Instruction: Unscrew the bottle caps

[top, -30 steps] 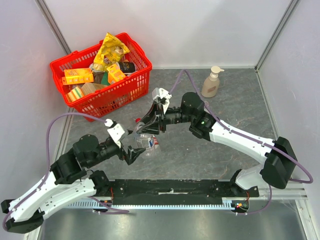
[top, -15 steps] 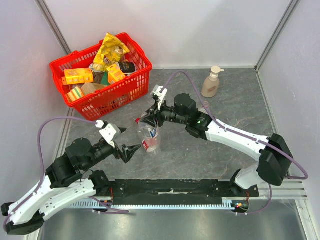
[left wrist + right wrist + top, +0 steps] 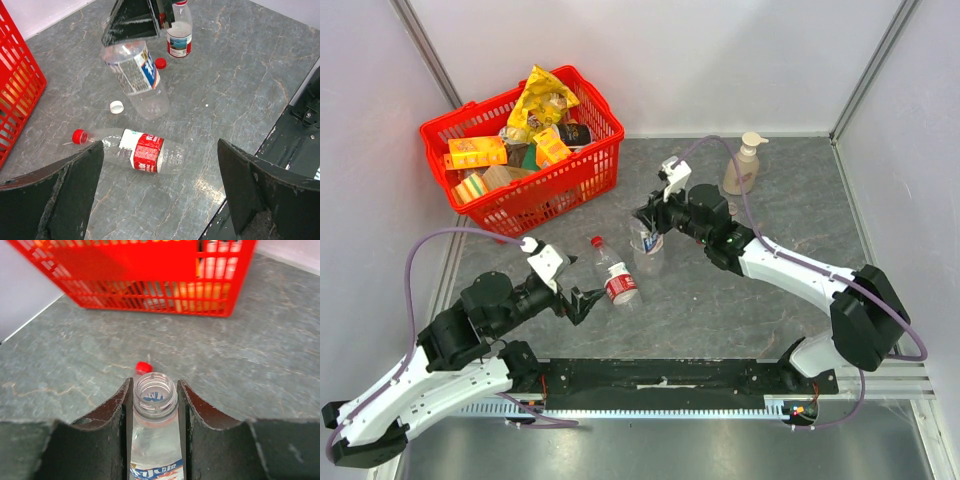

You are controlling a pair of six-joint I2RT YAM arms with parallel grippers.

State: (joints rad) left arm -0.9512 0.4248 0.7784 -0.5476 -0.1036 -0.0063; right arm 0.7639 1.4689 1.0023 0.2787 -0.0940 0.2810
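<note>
I need to use my right gripper to set the clear bottle upright on the table (image 3: 662,234), in between the bottle that is lying down and the soap bottle.
My right gripper (image 3: 648,222) is shut on the open neck of an uncapped clear bottle (image 3: 154,455) and holds it upright over the table; this bottle also shows in the top view (image 3: 650,258) and tilted in the left wrist view (image 3: 136,75). A second bottle (image 3: 145,152) lies on its side with its red cap (image 3: 79,136) on, just ahead of my open, empty left gripper (image 3: 588,300). A third bottle (image 3: 179,32) stands behind, partly hidden by the right gripper. A loose red cap (image 3: 160,63) and a loose white cap (image 3: 116,106) lie on the table.
A red basket (image 3: 582,178) full of packets stands at the back left. A beige pump soap bottle (image 3: 742,165) stands at the back right. The black rail (image 3: 650,378) runs along the near edge.
My right gripper has carried the uncapped bottle to the right and back, away from the lying bottle, and turned it more upright. My left gripper has barely moved.
</note>
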